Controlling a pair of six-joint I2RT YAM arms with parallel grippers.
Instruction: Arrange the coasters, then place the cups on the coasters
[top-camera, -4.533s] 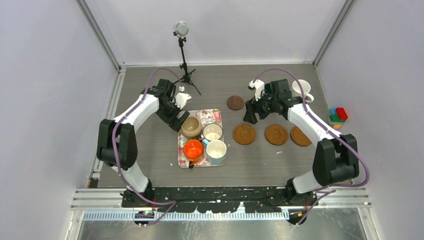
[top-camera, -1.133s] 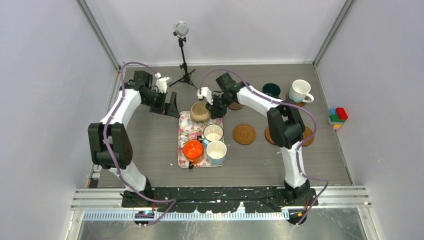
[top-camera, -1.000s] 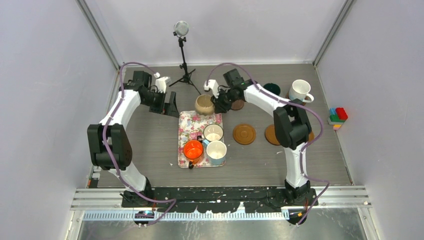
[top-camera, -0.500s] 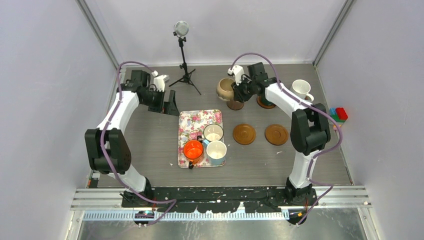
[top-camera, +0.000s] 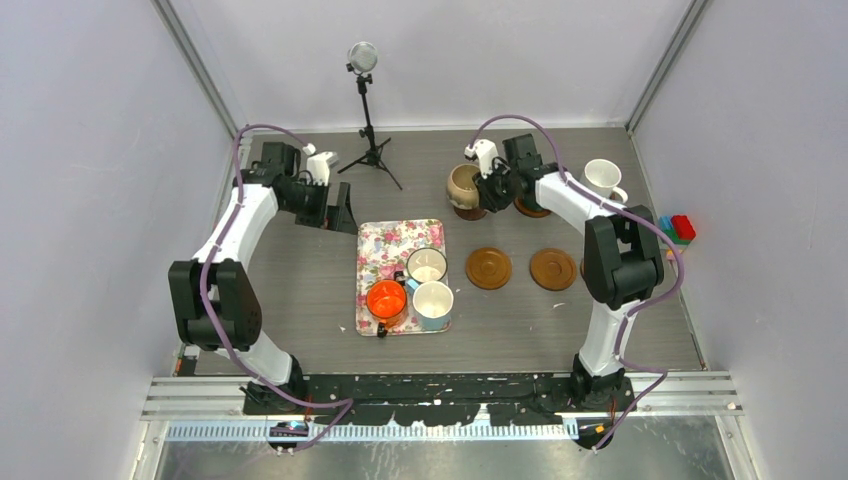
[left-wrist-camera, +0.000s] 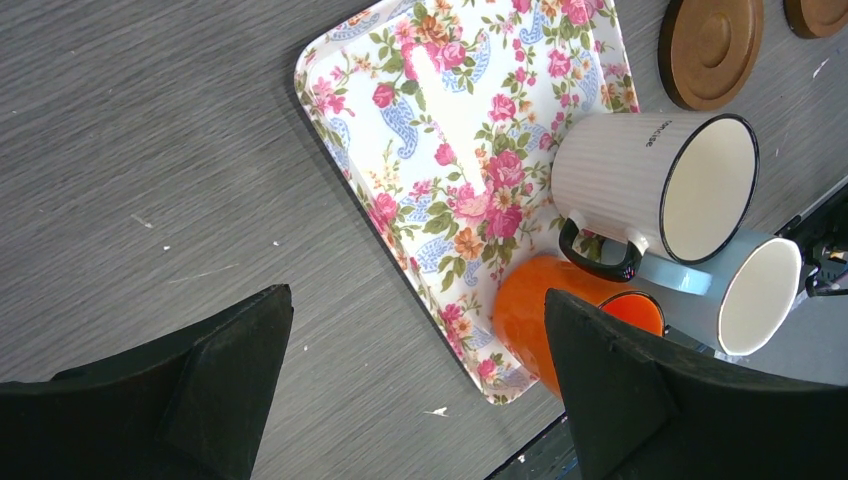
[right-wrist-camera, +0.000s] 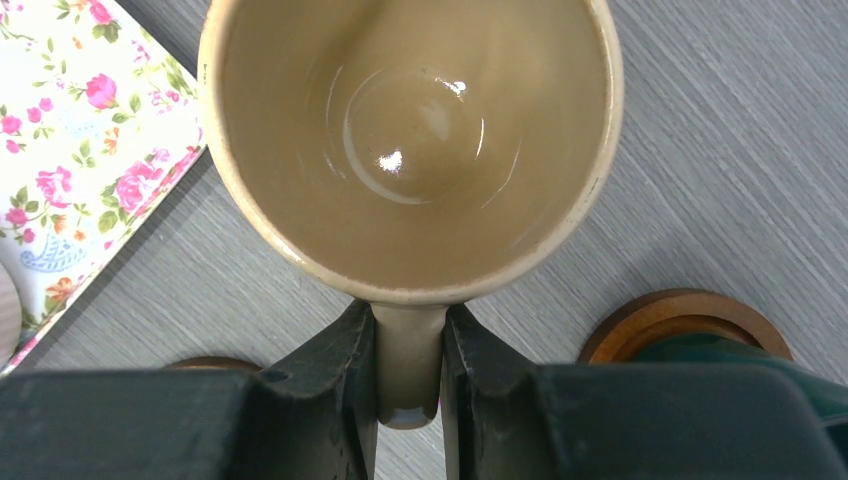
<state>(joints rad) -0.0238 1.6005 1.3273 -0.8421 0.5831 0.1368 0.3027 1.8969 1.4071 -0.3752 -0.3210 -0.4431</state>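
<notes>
My right gripper is to set the beige cup down on the small dark coaster (top-camera: 467, 205) beside the dark green cup's coaster. The beige cup is now at the table's back.
My right gripper (right-wrist-camera: 408, 375) is shut on the handle of the beige cup (right-wrist-camera: 410, 140), which is upright at the back of the table (top-camera: 463, 185). The small dark coaster (top-camera: 472, 212) lies just below it, and only a sliver (right-wrist-camera: 205, 363) shows past my finger. A dark green cup (right-wrist-camera: 720, 350) sits on an orange-brown coaster (right-wrist-camera: 680, 320) beside it. A white cup (top-camera: 603, 178) stands at the back right. Two bare coasters (top-camera: 489, 268) (top-camera: 552, 268) lie mid-table. My left gripper (top-camera: 337, 212) hangs open and empty left of the tray.
The floral tray (left-wrist-camera: 440, 130) holds a white cup (left-wrist-camera: 640, 185), an orange cup (left-wrist-camera: 540, 320) and a light blue cup (left-wrist-camera: 745, 290). A microphone stand (top-camera: 365, 100) is at the back. Coloured blocks (top-camera: 676, 232) sit at the right edge.
My right gripper has carried the beige cup off the tray to the back right and brought it down by the dark coaster. My left gripper has risen, open.
</notes>
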